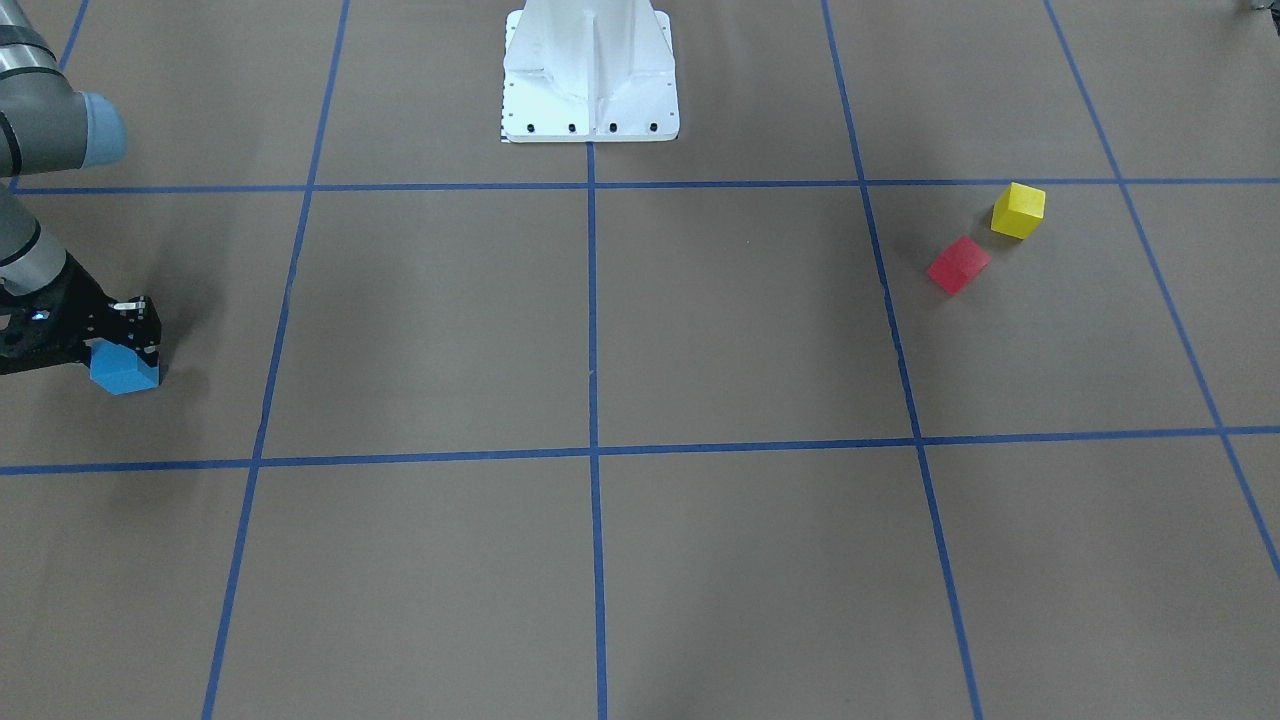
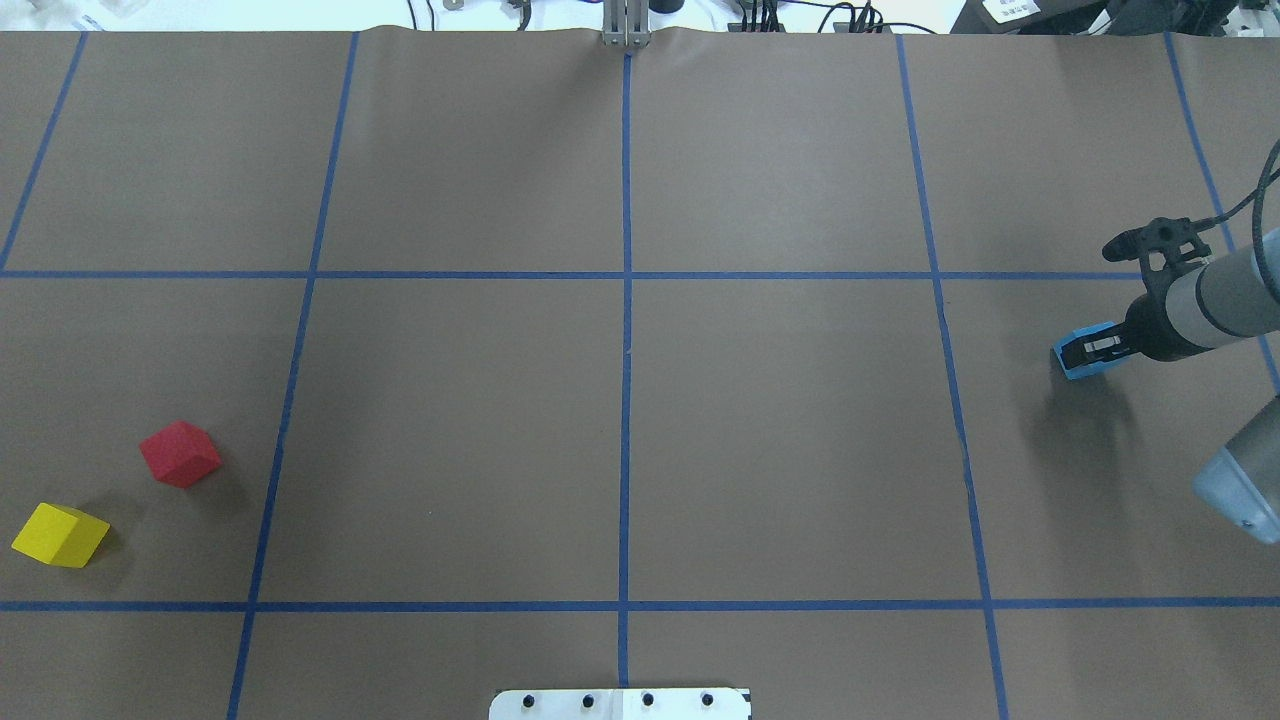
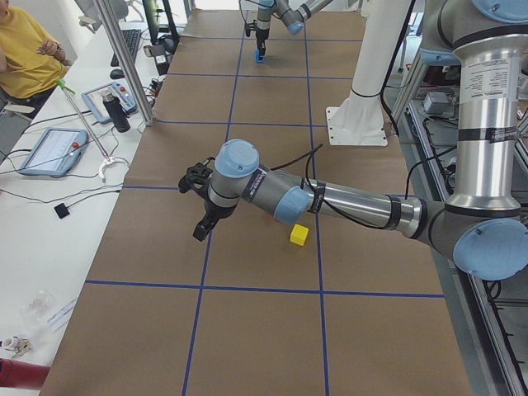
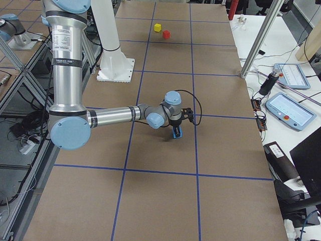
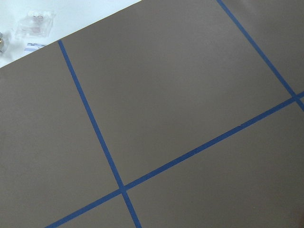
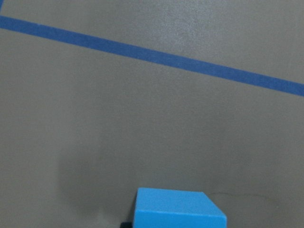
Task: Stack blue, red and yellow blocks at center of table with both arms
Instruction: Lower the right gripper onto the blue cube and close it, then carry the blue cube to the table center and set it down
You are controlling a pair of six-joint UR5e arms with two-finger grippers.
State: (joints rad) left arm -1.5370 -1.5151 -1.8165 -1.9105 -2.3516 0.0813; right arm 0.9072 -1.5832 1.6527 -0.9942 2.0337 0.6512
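Note:
Next, my right gripper releases the blue block on the center tape line (image 1: 595, 367), between the line's tape crossings.
The blue block (image 1: 124, 370) sits far out on my right side, between the fingers of my right gripper (image 1: 128, 345), which is shut on it at or just above the paper. It also shows in the overhead view (image 2: 1085, 356) and at the bottom of the right wrist view (image 6: 178, 209). The red block (image 2: 180, 453) and the yellow block (image 2: 60, 535) lie close together on my left side. My left gripper (image 3: 200, 229) shows only in the exterior left view, held above the table near the yellow block (image 3: 299, 235); I cannot tell whether it is open or shut.
Brown paper with a blue tape grid (image 2: 626, 300) covers the table. The white robot base (image 1: 590, 80) stands at my edge. A side bench with tablets (image 3: 49, 148) and metal posts (image 3: 124, 62) runs along the far edge, where a person (image 3: 25, 58) sits.

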